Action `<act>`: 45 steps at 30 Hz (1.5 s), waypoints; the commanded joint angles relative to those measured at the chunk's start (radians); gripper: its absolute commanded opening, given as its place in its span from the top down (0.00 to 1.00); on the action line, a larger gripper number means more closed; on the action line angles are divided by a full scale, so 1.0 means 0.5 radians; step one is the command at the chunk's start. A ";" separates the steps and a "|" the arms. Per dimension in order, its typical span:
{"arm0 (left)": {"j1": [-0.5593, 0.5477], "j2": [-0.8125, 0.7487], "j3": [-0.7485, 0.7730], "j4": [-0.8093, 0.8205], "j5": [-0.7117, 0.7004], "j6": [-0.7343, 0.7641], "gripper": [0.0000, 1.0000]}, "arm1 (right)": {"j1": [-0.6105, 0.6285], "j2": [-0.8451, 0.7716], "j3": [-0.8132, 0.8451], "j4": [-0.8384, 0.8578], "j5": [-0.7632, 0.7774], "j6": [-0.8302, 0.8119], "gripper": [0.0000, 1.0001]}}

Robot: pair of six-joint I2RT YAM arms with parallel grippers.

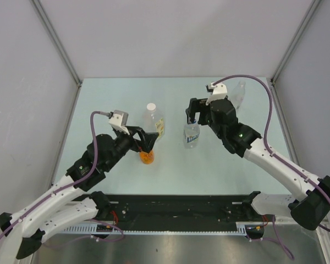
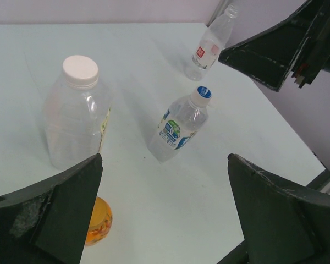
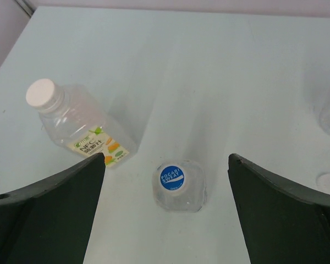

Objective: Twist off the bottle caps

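Observation:
Next, my right gripper grips the blue cap [image 1: 193, 121] [image 3: 172, 177] at the top of the mid-sized blue-label bottle.
Three clear bottles stand on the table. The largest bottle [image 1: 153, 122] has a yellow label and a plain white cap [image 1: 151, 107]; it also shows in the left wrist view [image 2: 77, 121] and the right wrist view [image 3: 82, 132]. The mid-sized blue-label bottle [image 1: 192, 136] carries a blue cap with white lettering [image 3: 172, 178]. The small slim bottle [image 1: 239, 92] stands at the back right. My right gripper [image 3: 166, 159] is open, straight above the blue cap [image 2: 202, 92] and apart from it. My left gripper [image 2: 165, 159] is open and empty, high, near the largest bottle.
A small round orange object [image 1: 147, 157] lies on the table below my left fingers, also in the left wrist view [image 2: 98, 221]. Grey walls with metal posts close in the table on three sides. The arm bases sit along the near edge.

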 commanded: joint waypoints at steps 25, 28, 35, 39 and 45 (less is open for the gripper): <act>0.008 -0.095 -0.099 0.050 0.167 0.045 0.00 | 0.105 0.359 -0.186 0.158 0.264 0.177 0.53; 0.008 -0.101 -0.099 0.056 0.167 0.052 0.00 | 0.115 0.313 -0.189 0.127 0.331 0.199 0.67; 0.008 -0.098 -0.035 0.035 0.109 0.140 0.00 | 0.219 -0.239 -0.192 0.173 0.265 0.088 0.91; 0.008 -0.061 -0.004 0.184 0.130 0.232 0.00 | 0.121 -0.444 -0.189 0.130 -0.216 0.260 1.00; 0.008 0.006 0.097 0.305 0.553 0.475 0.00 | -0.220 -0.567 -0.229 0.243 -1.303 0.686 1.00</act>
